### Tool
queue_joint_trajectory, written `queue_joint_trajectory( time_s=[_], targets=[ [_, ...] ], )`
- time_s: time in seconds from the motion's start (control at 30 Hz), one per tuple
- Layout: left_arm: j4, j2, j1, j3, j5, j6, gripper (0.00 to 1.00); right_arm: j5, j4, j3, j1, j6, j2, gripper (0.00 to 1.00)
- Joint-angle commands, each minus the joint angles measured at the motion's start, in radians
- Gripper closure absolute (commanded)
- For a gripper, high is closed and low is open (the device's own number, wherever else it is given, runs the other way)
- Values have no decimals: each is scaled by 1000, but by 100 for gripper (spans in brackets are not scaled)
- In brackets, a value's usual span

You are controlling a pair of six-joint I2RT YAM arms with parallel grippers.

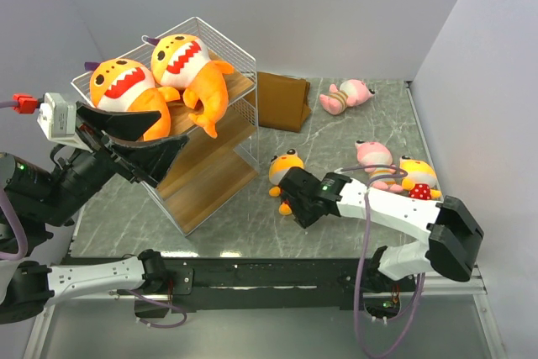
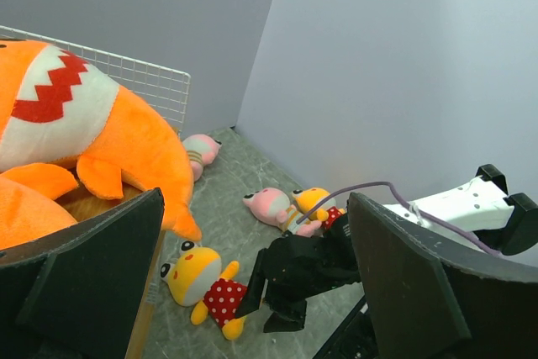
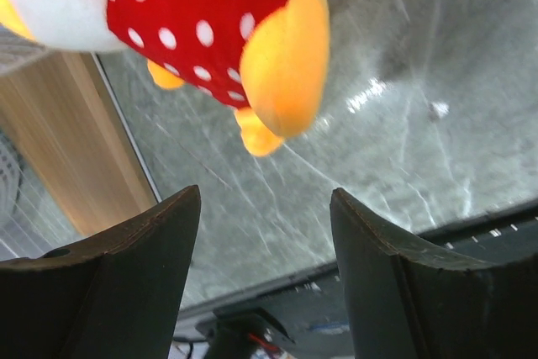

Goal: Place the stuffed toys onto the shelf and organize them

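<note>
The near orange-headed toy's foot is past my right gripper's open fingers, so I should reach forward and close on that foot [image 3: 286,65] before I lift the toy.
Two big orange sharks [image 1: 126,86] [image 1: 189,65] lie on the top board of the white wire shelf [image 1: 210,174]; they also fill the left of the left wrist view [image 2: 76,124]. My left gripper [image 1: 172,128] is open and empty, held beside the shelf's near left side. A small orange-headed toy in red dotted clothes [image 1: 284,167] lies on the table by the shelf. My right gripper [image 1: 294,206] is open just behind its legs; the toy [image 3: 210,14] lies below the open fingers [image 3: 143,250]. A pink toy [image 1: 372,155] and another orange-headed toy [image 1: 418,176] lie to the right. A second pink toy [image 1: 349,94] lies at the back.
A brown folded bag [image 1: 282,100] stands to the right of the shelf. The shelf's lower wooden boards [image 1: 202,170] lie level above the table. Grey walls close the back and right. The black table edge [image 1: 277,271] runs along the front.
</note>
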Motion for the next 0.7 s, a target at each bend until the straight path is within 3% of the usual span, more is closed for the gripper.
queue_joint_trajectory(
  time_s=[0.0, 0.1, 0.47, 0.57, 0.6, 0.67],
  targets=[
    [21, -3, -3, 10, 8, -1, 4, 104, 54, 6, -7, 43, 41, 30],
    [29, 0, -3, 11, 12, -1, 4, 155, 14, 11, -15, 64, 64, 29],
    [37, 7, -3, 12, 0, -3, 4, 164, 123, -78, -73, 9, 144, 33],
    [44, 1, -3, -7, -9, -4, 3, 169, 192, -130, -93, -24, 130, 47],
    [44, 1, -3, -8, -12, -3, 4, 179, 206, -139, -93, -41, 106, 65],
    [46, 1, -3, -10, -12, -1, 4, 215, 246, -156, -93, -84, 78, 85]
  ],
)
